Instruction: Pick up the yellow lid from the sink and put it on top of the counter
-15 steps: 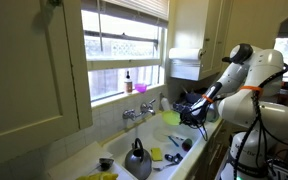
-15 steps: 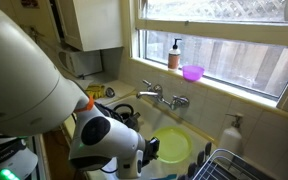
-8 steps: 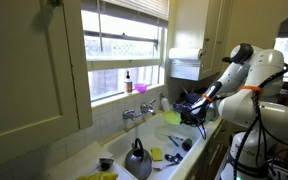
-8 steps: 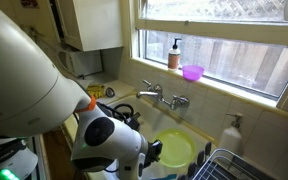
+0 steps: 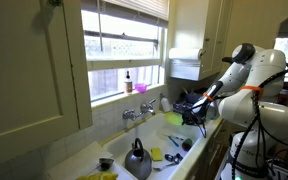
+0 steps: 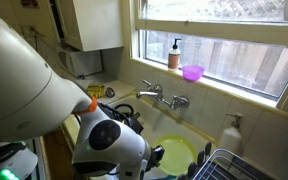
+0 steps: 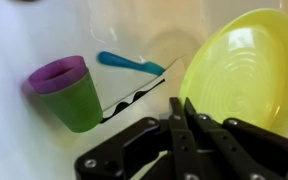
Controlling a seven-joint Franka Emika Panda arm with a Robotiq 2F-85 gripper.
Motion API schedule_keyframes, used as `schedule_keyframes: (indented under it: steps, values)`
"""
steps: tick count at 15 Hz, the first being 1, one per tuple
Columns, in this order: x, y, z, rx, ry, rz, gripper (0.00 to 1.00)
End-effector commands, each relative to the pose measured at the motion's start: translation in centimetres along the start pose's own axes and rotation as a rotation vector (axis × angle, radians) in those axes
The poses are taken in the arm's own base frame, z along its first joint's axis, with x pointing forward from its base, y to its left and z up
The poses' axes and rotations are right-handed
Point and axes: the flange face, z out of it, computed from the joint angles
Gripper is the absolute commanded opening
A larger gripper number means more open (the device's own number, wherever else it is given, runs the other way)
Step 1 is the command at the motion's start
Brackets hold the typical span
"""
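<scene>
My gripper is going to the far end of the sink. It will let go of the yellow plate, which hangs over the sink basin now, against the dish rack (image 5: 184,116) there.
The yellow plate (image 7: 239,70) is a round ribbed disc that fills the right of the wrist view, standing tilted on edge. My gripper (image 7: 179,108) is shut, its two black fingers pinching the plate's left rim. In both exterior views the plate (image 5: 172,119) (image 6: 179,152) hangs over the sink basin at the gripper (image 5: 191,117). In one of them my arm's body hides the gripper.
A green cup with a purple cup inside (image 7: 69,95) and a blue utensil (image 7: 129,63) lie in the white sink. A kettle (image 5: 137,160) sits at the near end. The faucet (image 6: 162,97), a purple bowl (image 6: 192,72), a soap bottle (image 6: 174,54) and a dish rack (image 6: 234,165) surround the basin.
The yellow plate has shifted slightly with the gripper, drifting down in an exterior view, and the arm's body has edged lower in that view.
</scene>
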Motion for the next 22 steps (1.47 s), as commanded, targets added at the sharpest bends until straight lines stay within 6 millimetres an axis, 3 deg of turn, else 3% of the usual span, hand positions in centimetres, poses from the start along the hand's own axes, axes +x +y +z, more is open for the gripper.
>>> schedule_keyframes:
  steps: [1,9,17,22]
  values:
    - [0.6,0.4,-0.5,-0.019,0.006,0.045,0.01]
    - [2.3,1.7,-0.6,-0.031,0.019,0.104,0.01]
    - [4.6,1.5,-0.9,-0.037,0.067,0.194,0.01]
    - [4.9,1.0,-0.5,-0.046,0.067,0.234,0.01]
